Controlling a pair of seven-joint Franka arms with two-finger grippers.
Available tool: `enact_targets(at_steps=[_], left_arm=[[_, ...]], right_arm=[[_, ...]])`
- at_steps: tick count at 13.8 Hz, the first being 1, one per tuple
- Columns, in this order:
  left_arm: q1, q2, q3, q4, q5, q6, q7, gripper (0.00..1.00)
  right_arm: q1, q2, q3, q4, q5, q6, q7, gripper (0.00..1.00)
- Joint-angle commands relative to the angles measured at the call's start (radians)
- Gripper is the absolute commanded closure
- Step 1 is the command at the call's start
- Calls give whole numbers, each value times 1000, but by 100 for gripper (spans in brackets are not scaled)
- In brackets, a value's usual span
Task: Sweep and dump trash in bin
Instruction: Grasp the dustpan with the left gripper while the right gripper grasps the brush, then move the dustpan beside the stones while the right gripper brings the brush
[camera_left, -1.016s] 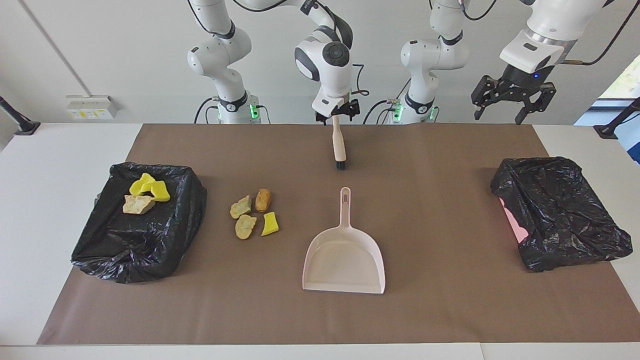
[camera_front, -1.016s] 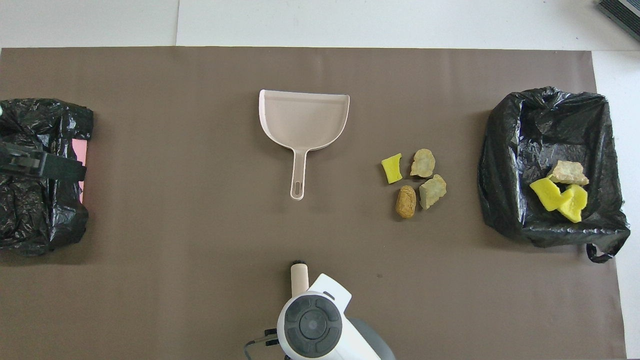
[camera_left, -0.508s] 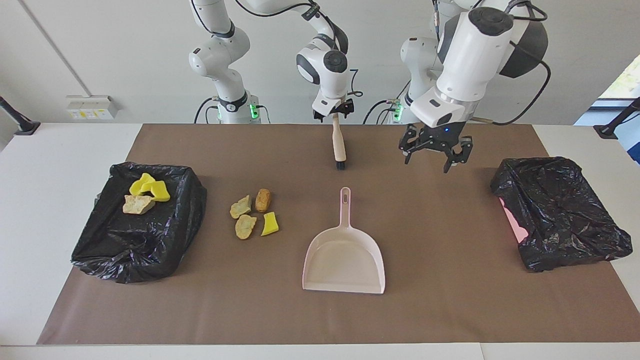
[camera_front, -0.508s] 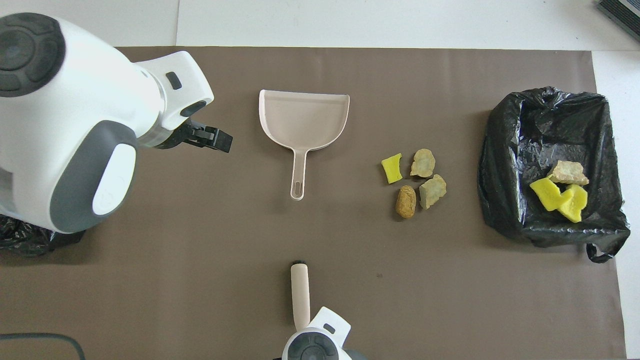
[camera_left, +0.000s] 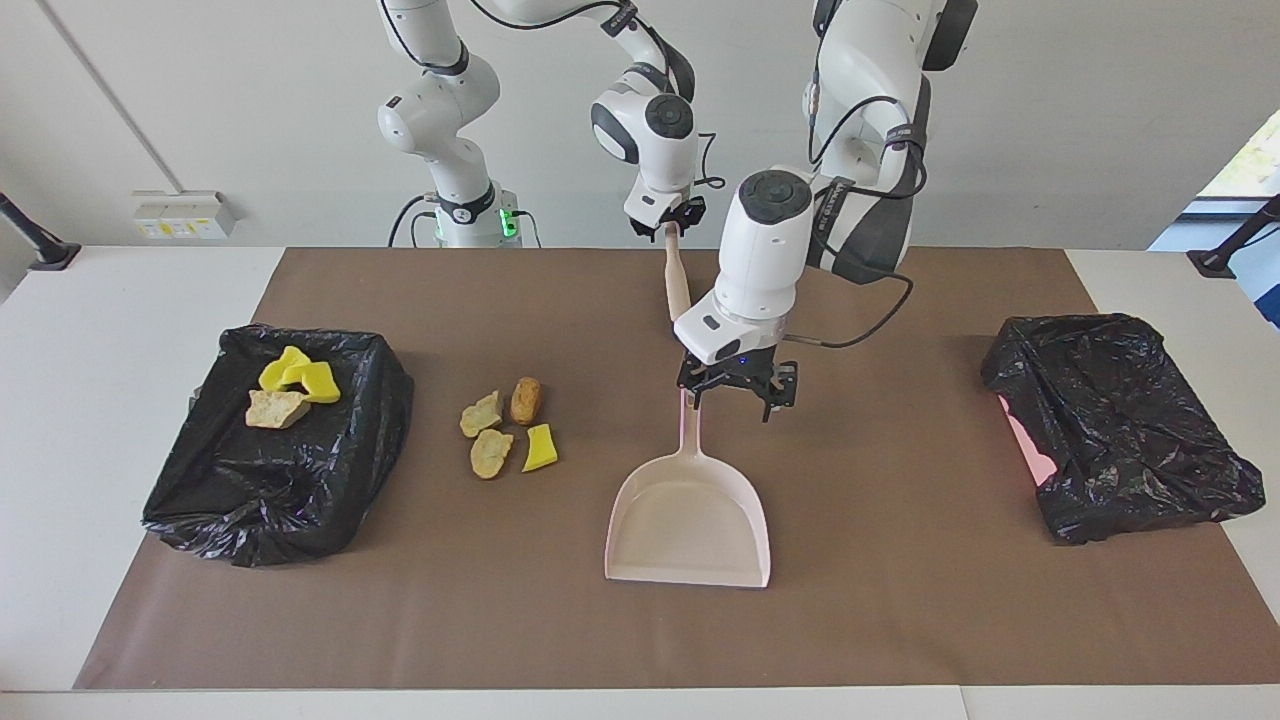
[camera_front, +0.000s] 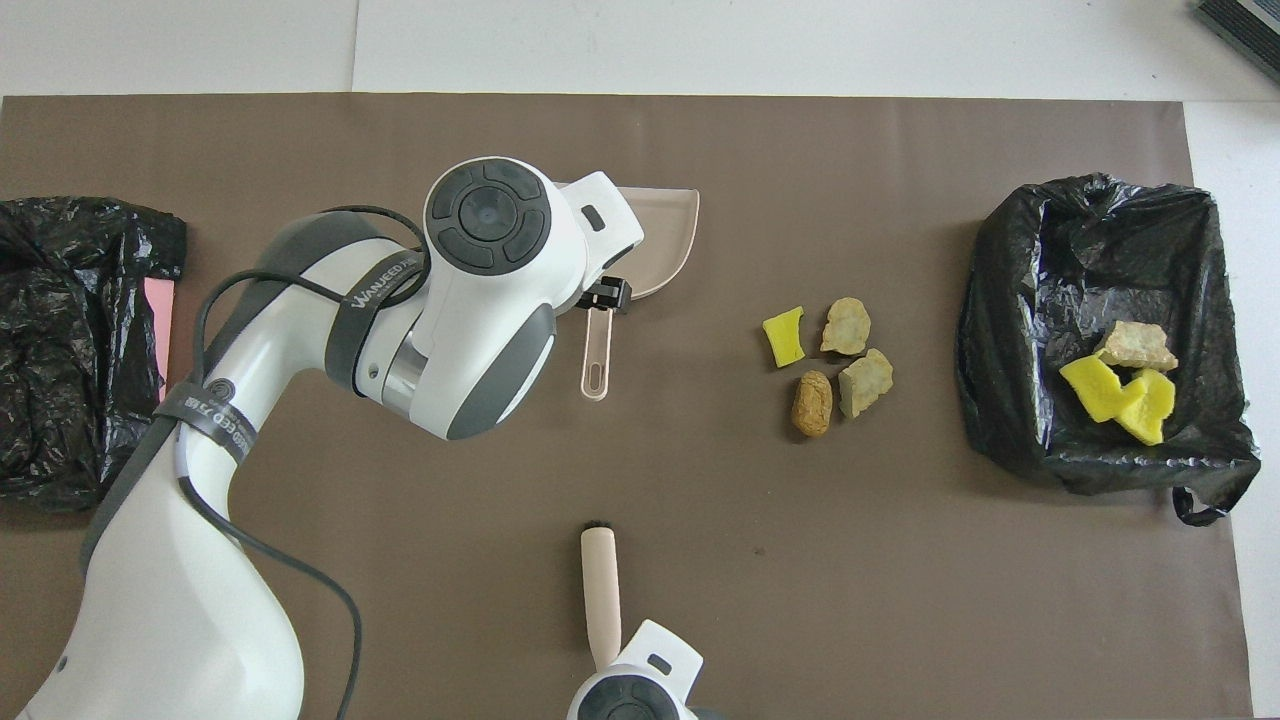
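Next, my left gripper goes to the handle (camera_front: 596, 348) of the pale pink dustpan and closes there.
A pale pink dustpan (camera_left: 688, 520) (camera_front: 665, 228) lies mid-table, its handle (camera_front: 596, 362) pointing toward the robots. My left gripper (camera_left: 737, 397) hangs open, low over that handle's end, with nothing between its fingers. The brush (camera_left: 677, 278) (camera_front: 600, 580) lies nearer to the robots, and my right gripper (camera_left: 668, 224) sits at its handle's end. Several lumps of trash (camera_left: 505, 425) (camera_front: 830, 365), yellow and tan, lie on the mat between the dustpan and the bin (camera_left: 270, 480) (camera_front: 1040, 300). Three more lumps (camera_left: 290, 388) (camera_front: 1120, 380) lie inside the bin.
A second black-bagged box (camera_left: 1120, 420) (camera_front: 70, 350) with pink showing stands at the left arm's end of the table. The brown mat (camera_left: 900, 620) covers the table's middle. The left arm's body hides part of the dustpan from overhead.
My left arm has swung from above the bagged box at its end of the table down to the dustpan's handle. The right gripper has stayed at the brush's handle.
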Motion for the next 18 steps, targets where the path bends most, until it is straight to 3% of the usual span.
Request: enact_targets(at_steps=[1,5,9,10,13,16,17,18], left_arm=[[-39,9,14,-58,20,90,-61,0],[-52,21,14,-139,21,124,-62,0],[-61,24,13,-194,19,209,-102,4],[-59,25,13,-190,14,222,-104,12],[-59,26,13,-193,13,239,-104,51],[-58,28,14,-184,23,259,-101,92],[-58,29,16,-179,34,259,-98,100],[-56,29,16,-176,69,259,-93,100]], right_arm=[[-6,-16,-4,-20,27,15,-3,100],[-31,-3,-9,17,-7,-61,-21,100],[-135,-86,-13,37,-99,-234,-58,100],[-171,-106,-13,36,-110,-271,-87,100],[-303,-163,-13,32,-174,-334,-196,100],[-507,-129,-9,109,-232,-328,-323,100],[-532,-85,-13,155,-279,-322,-327,100],[-590,-41,-13,204,-326,-322,-330,100]])
